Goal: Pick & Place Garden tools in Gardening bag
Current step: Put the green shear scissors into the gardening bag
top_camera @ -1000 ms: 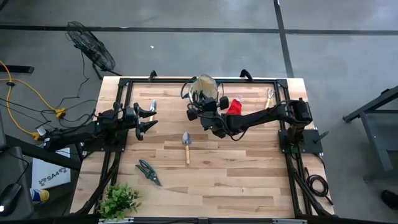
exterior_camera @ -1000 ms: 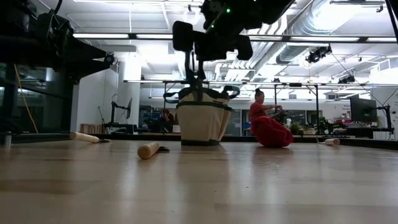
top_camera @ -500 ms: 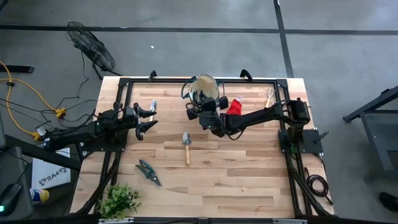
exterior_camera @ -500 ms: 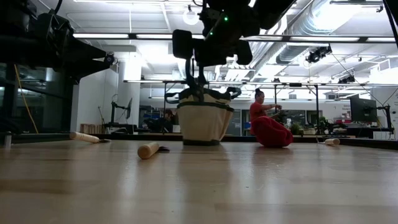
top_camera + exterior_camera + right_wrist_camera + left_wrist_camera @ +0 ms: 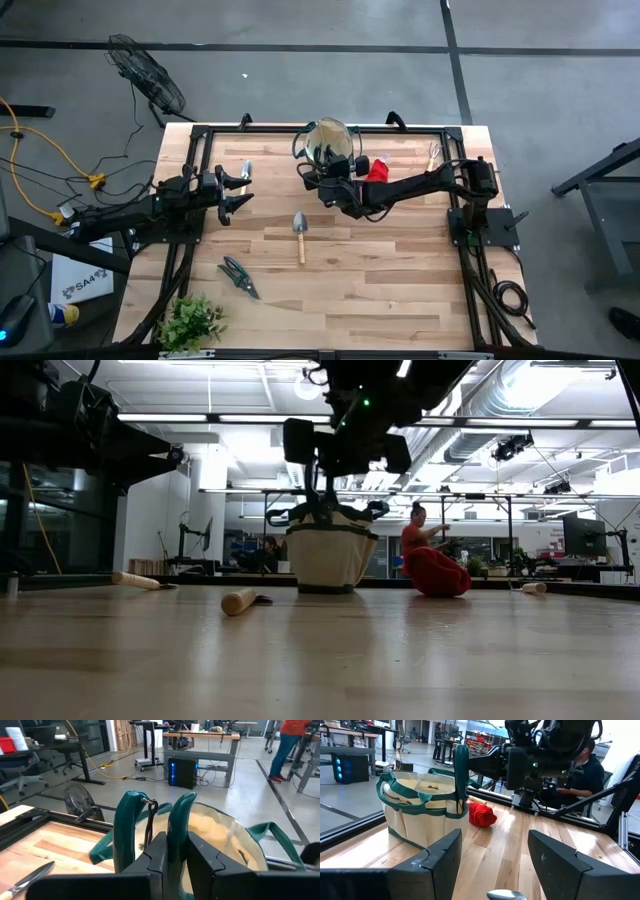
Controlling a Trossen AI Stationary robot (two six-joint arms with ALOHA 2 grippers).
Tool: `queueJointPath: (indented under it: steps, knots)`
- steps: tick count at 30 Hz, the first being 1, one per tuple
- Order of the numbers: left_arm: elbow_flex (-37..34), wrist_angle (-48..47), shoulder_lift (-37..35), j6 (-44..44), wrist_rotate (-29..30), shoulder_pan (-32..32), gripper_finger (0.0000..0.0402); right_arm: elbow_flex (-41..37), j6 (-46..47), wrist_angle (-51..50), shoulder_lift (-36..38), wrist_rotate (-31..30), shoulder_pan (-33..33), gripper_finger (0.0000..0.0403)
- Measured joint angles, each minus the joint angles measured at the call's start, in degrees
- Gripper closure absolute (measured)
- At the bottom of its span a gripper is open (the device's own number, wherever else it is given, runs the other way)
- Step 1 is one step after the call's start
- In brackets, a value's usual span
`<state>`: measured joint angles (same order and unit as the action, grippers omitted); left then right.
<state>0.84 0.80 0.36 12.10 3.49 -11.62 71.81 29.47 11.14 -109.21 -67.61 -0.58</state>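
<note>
I need to let go of the green-handled pruning shears, now hanging over the bag, with my right gripper inside the gardening bag's open top, by its near rim [image 5: 328,140] [image 5: 187,872].
My right gripper [image 5: 322,172] hangs over the beige, green-trimmed gardening bag [image 5: 326,143] at the far middle of the table. It is shut on green-handled pruning shears [image 5: 150,820], whose handles reach forward toward the bag's open top [image 5: 225,832]. My left gripper [image 5: 236,190] is open and empty at the table's left. The trowel [image 5: 299,234] and the second shears [image 5: 238,276] lie flat on the table. The red bundle [image 5: 377,171] lies right of the bag, and the hand fork [image 5: 433,156] at the far right. My right gripper pinches one green handle [image 5: 178,827] of the shears between its two fingers. The other handle [image 5: 124,840] stands outside one finger. The fingers slant down toward the far edge. The shears are lifted clear and hang below the gripper [image 5: 320,490] at the bag's rim.
Another wooden-handled tool [image 5: 246,169] lies just beyond my left gripper. A leafy plant [image 5: 190,322] stands at the near left corner. Bare wood spreads over the near right of the table [image 5: 400,280]. A person in red [image 5: 415,530] shows in the room behind.
My right gripper has gone a little toward the far edge and down toward the bag, keeping the shears shut in its fingers. The shears' handles now hang lower at the bag's top.
</note>
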Motion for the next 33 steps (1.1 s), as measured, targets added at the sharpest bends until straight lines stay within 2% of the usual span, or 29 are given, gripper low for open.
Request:
queueJointPath:
  steps: [5, 14, 33]
  knots:
    - [0.00, 0.00, 0.00, 0.00, 0.00, 0.02, 0.0178, 0.00, 3.64, -1.92, 0.00, -0.87, -0.26, 0.0365]
    - [0.00, 0.00, 0.00, -0.02, 0.00, 0.02, 0.0178, 0.00, 2.84, -1.47, 0.13, -5.43, -0.55, 0.0365]
    - [0.00, -0.02, 0.00, 0.00, 0.00, 0.01, 0.0178, 0.00, 4.04, -2.98, 0.00, -3.53, -3.48, 0.0365]
